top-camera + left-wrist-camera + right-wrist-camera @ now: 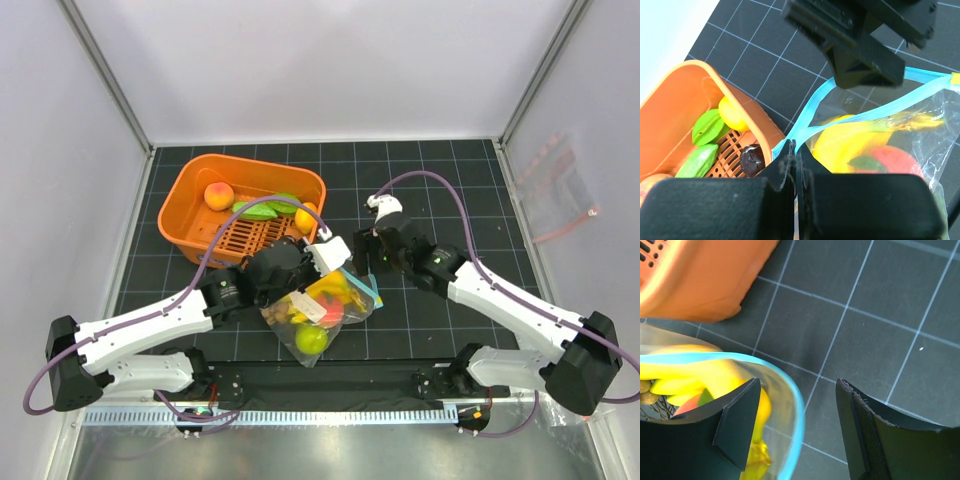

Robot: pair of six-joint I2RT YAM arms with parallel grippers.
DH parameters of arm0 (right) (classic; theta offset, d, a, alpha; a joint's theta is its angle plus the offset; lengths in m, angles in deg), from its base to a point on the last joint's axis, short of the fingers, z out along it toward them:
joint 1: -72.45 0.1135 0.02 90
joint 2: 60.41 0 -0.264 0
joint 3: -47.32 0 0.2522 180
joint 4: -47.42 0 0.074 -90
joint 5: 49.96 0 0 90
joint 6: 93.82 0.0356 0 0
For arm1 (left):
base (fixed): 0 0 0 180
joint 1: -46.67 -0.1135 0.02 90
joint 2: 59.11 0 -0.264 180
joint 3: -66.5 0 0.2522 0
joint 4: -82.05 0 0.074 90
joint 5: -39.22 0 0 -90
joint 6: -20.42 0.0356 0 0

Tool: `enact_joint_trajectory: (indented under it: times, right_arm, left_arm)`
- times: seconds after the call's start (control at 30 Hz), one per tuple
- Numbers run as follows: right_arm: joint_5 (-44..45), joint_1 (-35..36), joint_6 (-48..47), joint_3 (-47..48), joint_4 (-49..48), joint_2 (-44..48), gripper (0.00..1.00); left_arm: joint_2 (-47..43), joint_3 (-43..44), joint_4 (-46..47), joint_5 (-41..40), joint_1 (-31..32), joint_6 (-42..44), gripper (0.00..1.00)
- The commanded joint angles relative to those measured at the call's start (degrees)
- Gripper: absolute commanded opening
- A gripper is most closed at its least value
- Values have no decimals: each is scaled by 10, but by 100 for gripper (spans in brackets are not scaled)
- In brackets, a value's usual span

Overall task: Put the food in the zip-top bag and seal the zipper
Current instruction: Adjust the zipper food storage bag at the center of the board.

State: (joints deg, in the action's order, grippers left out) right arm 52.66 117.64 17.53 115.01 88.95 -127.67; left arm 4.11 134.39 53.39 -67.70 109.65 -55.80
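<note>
The bag's teal edges are gaping apart beyond my left gripper, so my right gripper will pinch both edges together (929,83) before I seal the zipper.
The zip-top bag (320,312) lies in front of the orange basket and holds a yellow banana (850,145), a red-orange fruit (892,160) and a green piece (311,340). My left gripper (795,150) is shut on the teal zipper (815,100) at the bag's mouth corner; it shows in the top view (343,268). My right gripper (799,385) is open. Its left finger (740,415) is inside the bag mouth and the teal rim (792,390) runs between the fingers. A peach (219,195), green pieces (262,209) and a lemon (305,217) lie in the basket.
The orange basket (190,180) stands at the back left, touching the bag's mouth end. A brown ball (752,159) lies in it. Another clear bag with a pink-red strip (560,195) hangs against the right wall. Both arms meet over the bag's mouth.
</note>
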Motion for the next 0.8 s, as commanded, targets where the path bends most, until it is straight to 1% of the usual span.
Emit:
enact_joint_trajectory:
  times: [0.0,0.07,0.1,0.2,0.27,0.3,0.33,0.37,0.4,0.43,0.53,0.57,0.67,0.77]
  right_arm:
    - [-119,-31,6,-15,-52,6,68]
    - [-146,-48,13,-25,-65,0,69]
    - [-179,-55,16,-28,-71,-10,70]
    - [-234,-71,31,-38,-98,-30,69]
    - [-266,-73,37,-42,-112,-30,58]
    - [-271,-72,39,-44,-114,-24,38]
    - [-276,-72,40,-44,-117,-20,27]
    - [-281,-72,36,-45,-116,-13,18]
    - [-287,-72,34,-45,-117,-6,2]
    - [-293,-71,31,-47,-118,18,1]
    - [-290,-62,18,-54,-121,70,1]
    - [-288,-57,14,-57,-123,105,1]
    - [-298,-37,3,-68,-133,168,1]
    - [-306,-23,-8,-71,-127,181,1]
  left_arm:
    - [-18,1,35,4,-1,2,0]
    - [-19,0,36,1,-1,2,0]
    - [-18,0,35,0,-1,3,0]
    - [-17,0,36,-2,-1,4,0]
    - [-17,-1,36,-2,-1,4,0]
    - [-15,-1,36,-4,-1,4,0]
    - [-15,0,36,-4,-1,3,0]
    - [-13,0,36,-4,-1,2,0]
    - [-13,0,39,-4,-1,1,0]
    - [-11,1,41,-4,-1,0,0]
    - [2,9,39,-2,-1,-6,0]
    - [8,15,32,-2,-1,-16,0]
    - [23,41,7,-3,-1,-35,0]
    - [26,49,0,-2,-1,-50,0]
